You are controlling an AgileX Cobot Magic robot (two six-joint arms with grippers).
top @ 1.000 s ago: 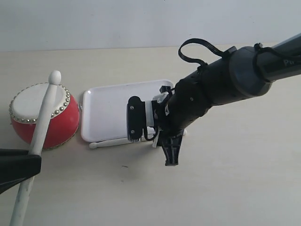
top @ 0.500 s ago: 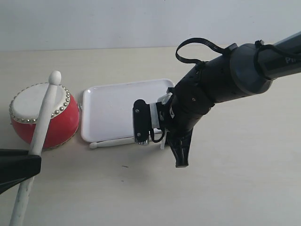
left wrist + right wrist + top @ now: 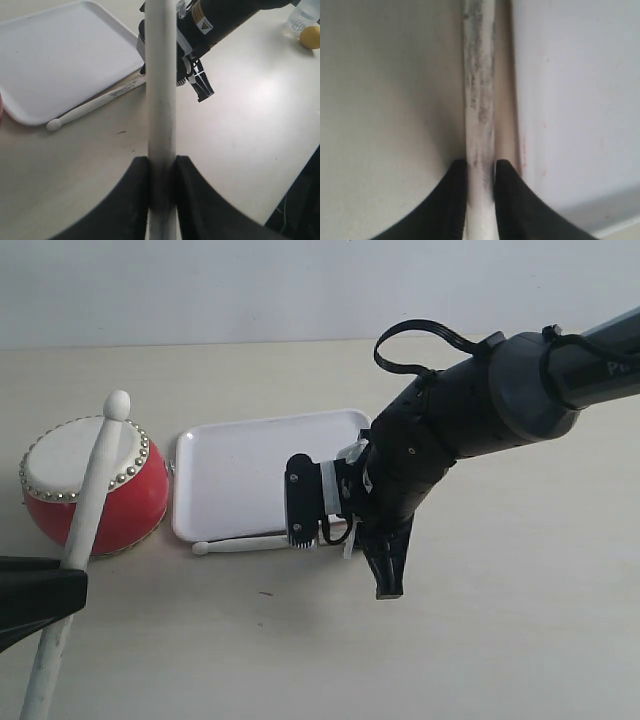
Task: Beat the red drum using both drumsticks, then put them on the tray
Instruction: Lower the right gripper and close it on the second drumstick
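The drumstick sits in my right gripper too near its butt end, so I should open, slide toward the drumstick's tip and close on its scuffed part [image 3: 480, 90] before I lift it.
The red drum [image 3: 95, 490] with its cream top stands at the far left. Beside it on the right lies the white tray [image 3: 230, 470]. My left gripper [image 3: 68, 585] is shut on one drumstick [image 3: 92, 490], which slants up across the front of the drum, tip above the skin. The other drumstick [image 3: 240, 543] lies on the table along the tray's near rim. My right gripper [image 3: 340, 545] is at its right end. In the right wrist view the jaws [image 3: 481, 167] press both sides of the scuffed stick [image 3: 479, 90], beside the tray [image 3: 570, 100].
The right arm [image 3: 480, 410] reaches in from the right, over the tray's right corner. In the left wrist view a yellow ball [image 3: 311, 36] and a clear container [image 3: 297, 20] sit far off on the table, and the table's edge [image 3: 300, 170] shows at the lower right.
The right gripper has shifted a little to the right and toward the near side along the lying drumstick. The left gripper and its stick have not moved.
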